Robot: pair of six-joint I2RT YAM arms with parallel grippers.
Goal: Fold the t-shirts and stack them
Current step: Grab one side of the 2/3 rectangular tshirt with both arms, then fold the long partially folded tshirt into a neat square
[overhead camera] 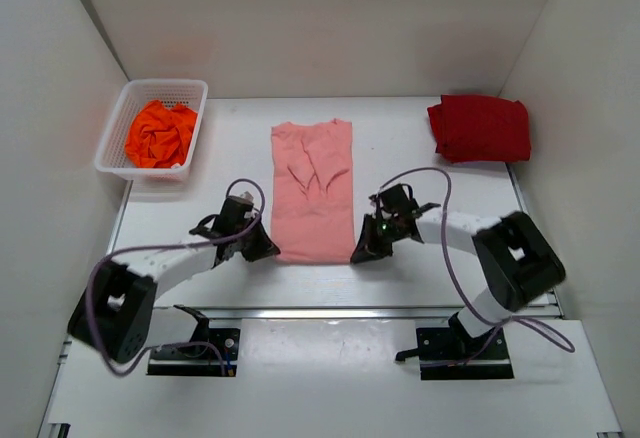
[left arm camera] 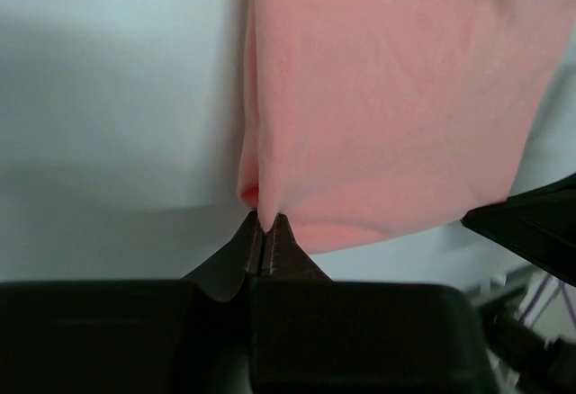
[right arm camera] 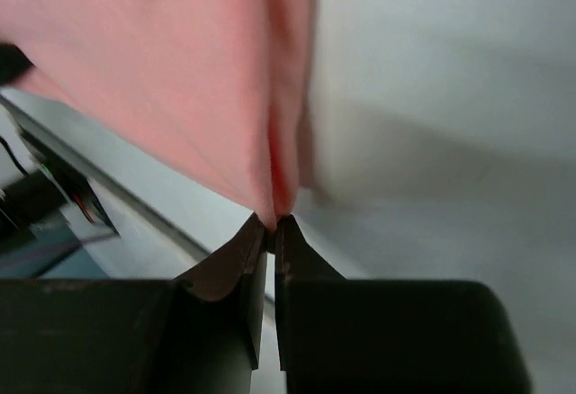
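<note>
Next, my left gripper lets go of the corner of the pink t-shirt's hem [overhead camera: 297, 156] near its far shoulder on the basket side.
A salmon-pink t-shirt [overhead camera: 312, 188] lies as a long narrow strip, sleeves folded in, in the middle of the table. My left gripper [overhead camera: 268, 252] is shut on its near left corner; the left wrist view shows pink cloth [left arm camera: 387, 97] pinched between the jaws of that gripper [left arm camera: 266, 223]. My right gripper [overhead camera: 360, 254] is shut on the near right corner, the pink cloth [right arm camera: 180, 70] caught at the tips of the right gripper [right arm camera: 275, 223]. A folded dark red t-shirt [overhead camera: 480, 128] lies at the back right. The bright orange t-shirt [overhead camera: 160, 133] sits crumpled in the basket.
A white lattice basket [overhead camera: 112, 138] stands at the back left beside the left wall. White walls close in the table on three sides. A metal rail [overhead camera: 330, 311] runs across the near edge in front of the arm bases.
</note>
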